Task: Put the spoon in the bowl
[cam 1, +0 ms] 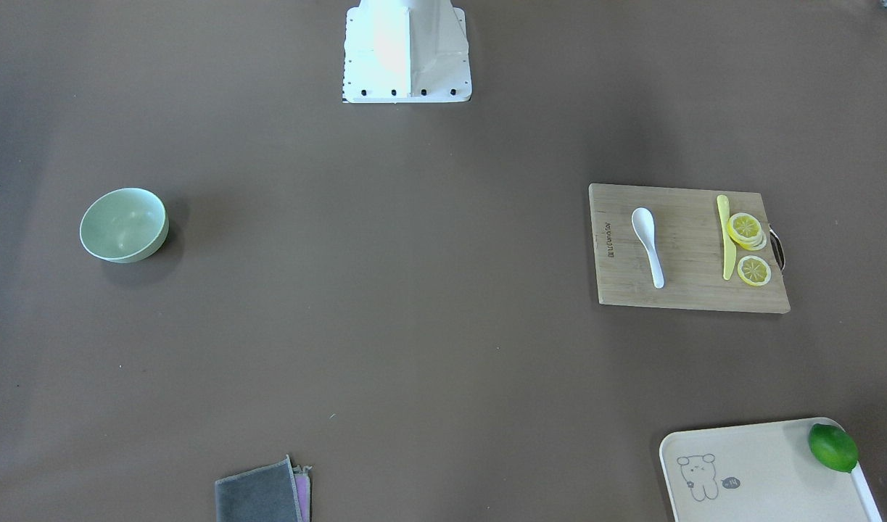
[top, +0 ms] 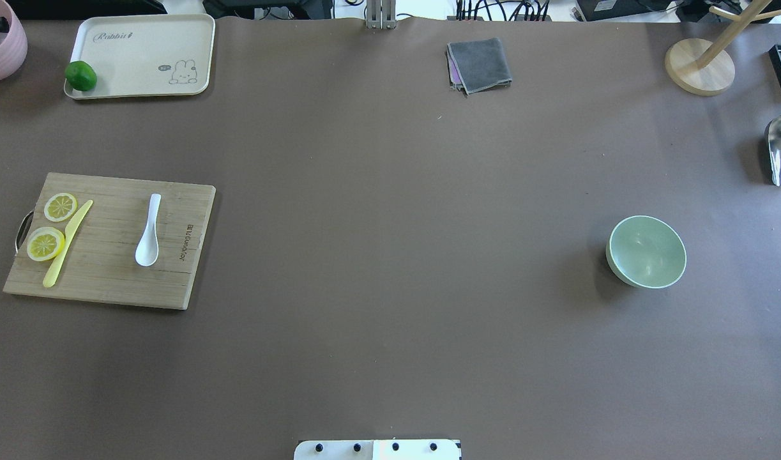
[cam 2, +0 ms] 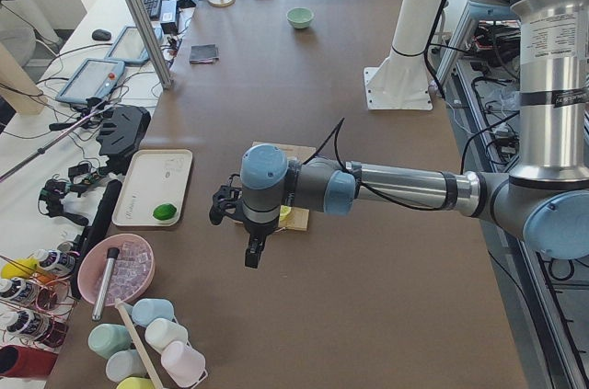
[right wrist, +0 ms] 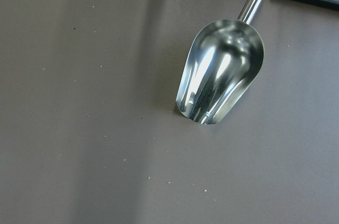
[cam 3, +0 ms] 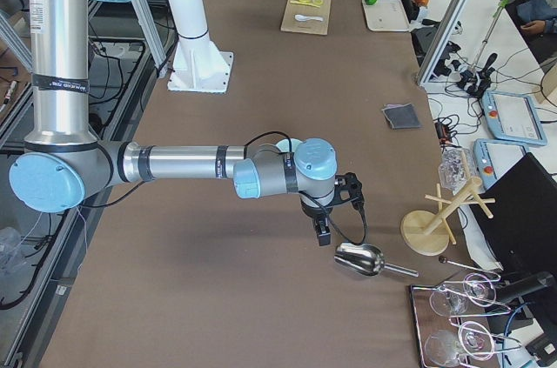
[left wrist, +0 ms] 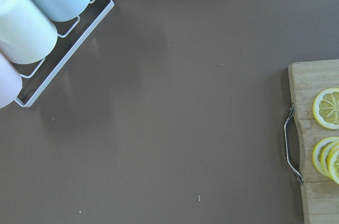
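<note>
My right gripper goes to the mint-green bowl next. It should close on the bowl's rim (cam 1: pixel 82 232), on the side farthest from the cutting board.
The white spoon (cam 1: pixel 648 245) lies on a wooden cutting board (cam 1: pixel 690 290), scoop toward the robot; it also shows in the overhead view (top: pixel 147 231). The mint-green bowl (cam 1: pixel 124 225) stands upright on the far opposite side of the table (top: pixel 646 251). My left gripper (cam 2: pixel 250 258) hangs above the table beyond the board's handle end, away from the spoon. My right gripper (cam 3: pixel 321 229) hangs near a metal scoop, past the bowl. Both grippers show only in the side views, so I cannot tell whether they are open or shut.
A yellow knife (cam 1: pixel 726 235) and lemon slices (cam 1: pixel 746 229) share the board. A cream tray (cam 1: pixel 762 471) holds a lime (cam 1: pixel 832 447). A grey cloth (top: pixel 479 64), a metal scoop (right wrist: pixel 220 70), a wooden stand (top: pixel 700 64) and racked cups (left wrist: pixel 32 17) sit at the table's edges.
</note>
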Controlling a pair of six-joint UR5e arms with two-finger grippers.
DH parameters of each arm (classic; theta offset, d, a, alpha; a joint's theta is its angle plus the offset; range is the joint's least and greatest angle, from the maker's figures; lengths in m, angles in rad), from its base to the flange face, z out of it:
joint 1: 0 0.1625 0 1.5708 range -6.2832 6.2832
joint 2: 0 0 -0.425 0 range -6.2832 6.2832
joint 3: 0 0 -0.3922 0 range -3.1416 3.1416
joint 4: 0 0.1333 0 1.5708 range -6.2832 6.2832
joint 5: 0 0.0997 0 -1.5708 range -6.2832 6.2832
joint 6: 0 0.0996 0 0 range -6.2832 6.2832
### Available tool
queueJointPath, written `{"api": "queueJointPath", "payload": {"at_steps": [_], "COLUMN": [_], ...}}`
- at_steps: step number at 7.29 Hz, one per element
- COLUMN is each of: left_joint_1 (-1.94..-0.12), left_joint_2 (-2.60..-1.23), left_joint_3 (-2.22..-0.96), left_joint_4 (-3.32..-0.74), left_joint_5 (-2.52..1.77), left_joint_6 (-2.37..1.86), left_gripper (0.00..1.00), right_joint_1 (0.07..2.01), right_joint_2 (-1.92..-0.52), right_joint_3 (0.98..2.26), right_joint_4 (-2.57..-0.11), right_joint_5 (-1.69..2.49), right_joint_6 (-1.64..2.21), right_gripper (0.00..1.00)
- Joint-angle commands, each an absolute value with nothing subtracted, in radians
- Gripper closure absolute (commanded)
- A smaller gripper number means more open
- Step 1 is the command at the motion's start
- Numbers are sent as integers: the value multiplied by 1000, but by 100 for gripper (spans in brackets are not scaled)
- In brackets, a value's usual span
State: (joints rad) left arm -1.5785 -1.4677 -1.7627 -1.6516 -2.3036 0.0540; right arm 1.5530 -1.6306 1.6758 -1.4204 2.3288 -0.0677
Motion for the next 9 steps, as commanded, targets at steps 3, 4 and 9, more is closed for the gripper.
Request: {"api": "queueJointPath", "payload": {"at_steps": [3, 4, 9], "left_joint_1": [-1580, -1580, -1580], "left_joint_2": [-1462, -1460, -1467], "left_joint_3": [-1769, -1766, -1781], "left_joint_4": [-1655, -1654, -1667], "left_joint_5": [-2306, -2354, -2388], "left_joint_6": [54, 54, 51], "left_gripper": [2, 2, 2], "right_joint_1": [1552, 1552, 1552], "right_joint_2": [-1621, -1621, -1631], "right_joint_3": [1648, 1647, 1637], "right_joint_4": [-1420, -1420, -1378], "right_joint_5": [2339, 2339, 2355], "right_joint_6": [-66, -66, -66], "right_gripper": [0, 0, 0]}}
